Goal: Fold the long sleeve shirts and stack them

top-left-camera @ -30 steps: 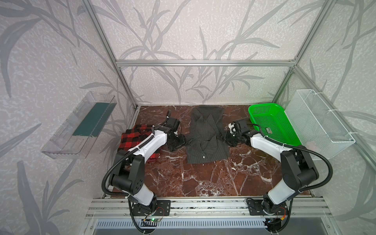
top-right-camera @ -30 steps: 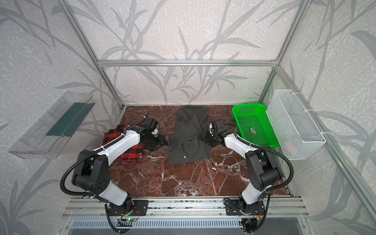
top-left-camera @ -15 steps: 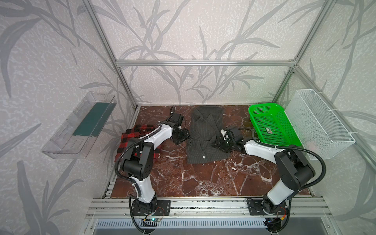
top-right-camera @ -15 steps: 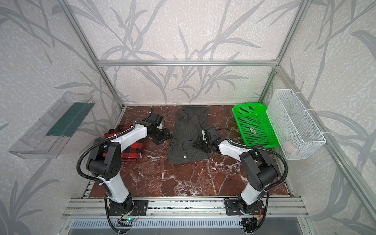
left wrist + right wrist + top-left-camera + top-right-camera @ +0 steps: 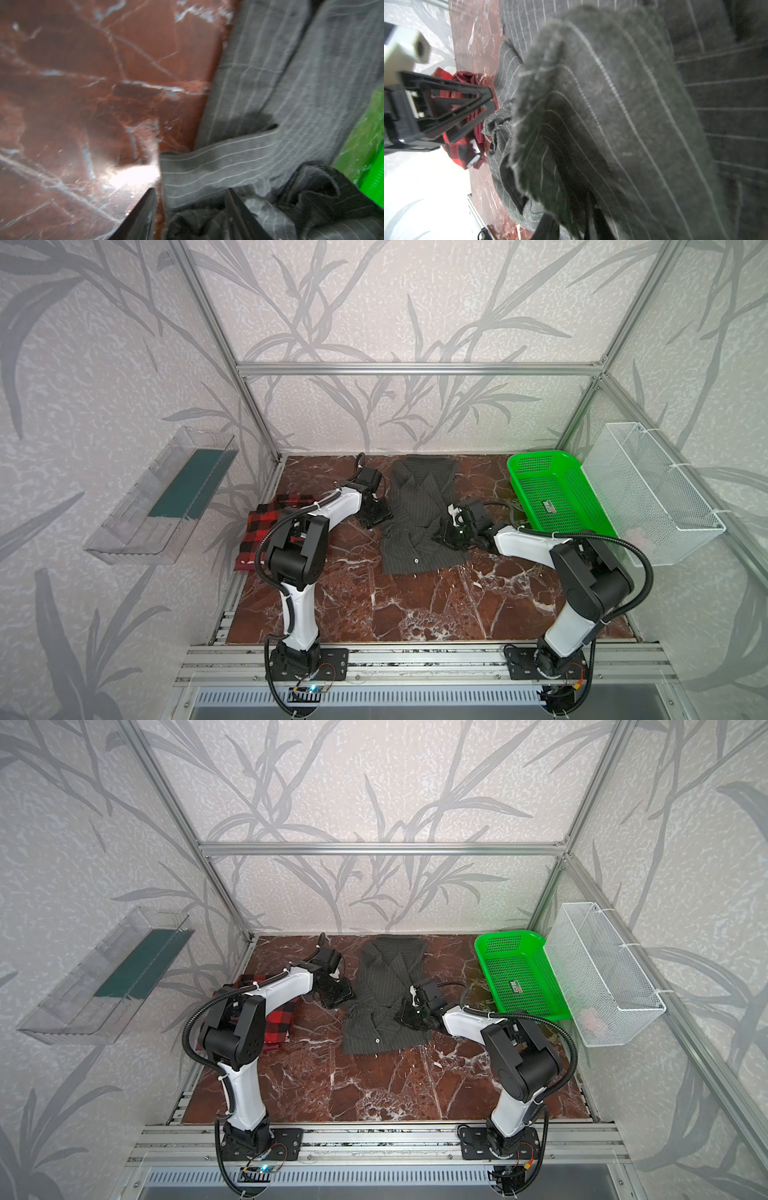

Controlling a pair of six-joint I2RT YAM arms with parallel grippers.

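The charcoal shirt's cloth lies crumpled at my left gripper's fingers, so it should open, take the bunch of cloth further in and pull (image 5: 264, 208) it straight.
The charcoal pinstripe shirt (image 5: 419, 506) (image 5: 382, 977) lies flat, collar toward the back wall, at mid-table. The red-and-black plaid shirt (image 5: 266, 531) (image 5: 282, 1019) lies folded at the left, partly under my left arm. My left gripper (image 5: 376, 514) (image 5: 191, 199) sits low at the charcoal shirt's left edge. Its jaws stand apart, with a fold of striped cloth (image 5: 207, 166) between them. My right gripper (image 5: 446, 533) (image 5: 574, 226) is on the shirt's right side, shut on a raised bunch of the charcoal cloth (image 5: 591, 124). The right wrist view also shows the left gripper (image 5: 491, 101) and the plaid shirt (image 5: 467, 145).
A green plastic basket (image 5: 552, 493) (image 5: 365, 141) stands at the back right, close to the charcoal shirt. A white wire basket (image 5: 648, 493) hangs on the right wall. On the left wall is a clear bin (image 5: 166, 497). Bare marble table (image 5: 415, 605) stretches in front.
Both grippers have moved inward to the charcoal shirt's sides. The right one slid onto the cloth and closed on it. The left one's jaws have narrowed around the shirt's edge.
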